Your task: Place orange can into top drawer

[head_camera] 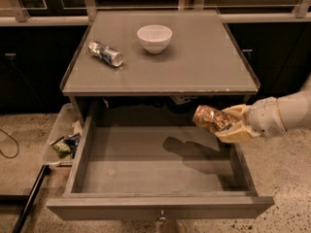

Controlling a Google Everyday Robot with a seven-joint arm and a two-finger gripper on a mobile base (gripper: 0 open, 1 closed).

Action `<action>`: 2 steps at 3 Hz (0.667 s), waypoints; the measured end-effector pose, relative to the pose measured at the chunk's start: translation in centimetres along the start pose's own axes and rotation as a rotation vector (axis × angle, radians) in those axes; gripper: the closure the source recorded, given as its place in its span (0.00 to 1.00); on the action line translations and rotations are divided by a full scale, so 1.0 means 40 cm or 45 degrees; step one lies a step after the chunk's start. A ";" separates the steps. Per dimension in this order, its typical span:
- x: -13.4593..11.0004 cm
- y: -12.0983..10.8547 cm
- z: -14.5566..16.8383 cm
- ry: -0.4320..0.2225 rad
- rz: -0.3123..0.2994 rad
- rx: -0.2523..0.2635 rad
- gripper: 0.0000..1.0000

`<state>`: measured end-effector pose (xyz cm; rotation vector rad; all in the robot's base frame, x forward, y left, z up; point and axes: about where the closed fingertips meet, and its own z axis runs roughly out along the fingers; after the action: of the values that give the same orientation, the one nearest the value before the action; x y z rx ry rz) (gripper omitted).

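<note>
My gripper should release the orange can midway between the drawer's sides, toward the back of its grey bottom (169, 141).
The orange can (210, 118) is orange-gold with pale markings and lies sideways in my gripper (224, 124), whose cream fingers (234, 134) are shut on it. It hangs above the right side of the open top drawer (150, 166), near the right wall, and casts a shadow on the flat grey bottom. The drawer is pulled out wide, with a small knob (160, 216) on its front. My arm (282, 115) comes in from the right edge.
A white bowl (154, 38) and a silver-and-blue can (105, 53) lying on its side sit on the grey tabletop (194, 62). A clear bin of wrappers (63, 140) stands on the floor left of the drawer. A dark bar (26, 203) lies at lower left.
</note>
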<state>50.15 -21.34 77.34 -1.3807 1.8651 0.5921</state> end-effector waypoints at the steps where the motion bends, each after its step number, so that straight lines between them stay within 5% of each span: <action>1: 0.046 0.040 0.117 0.049 -0.023 0.014 1.00; 2: 0.082 0.061 0.203 0.089 -0.064 0.034 1.00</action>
<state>49.62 -16.68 69.54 -1.4431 1.8803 0.4983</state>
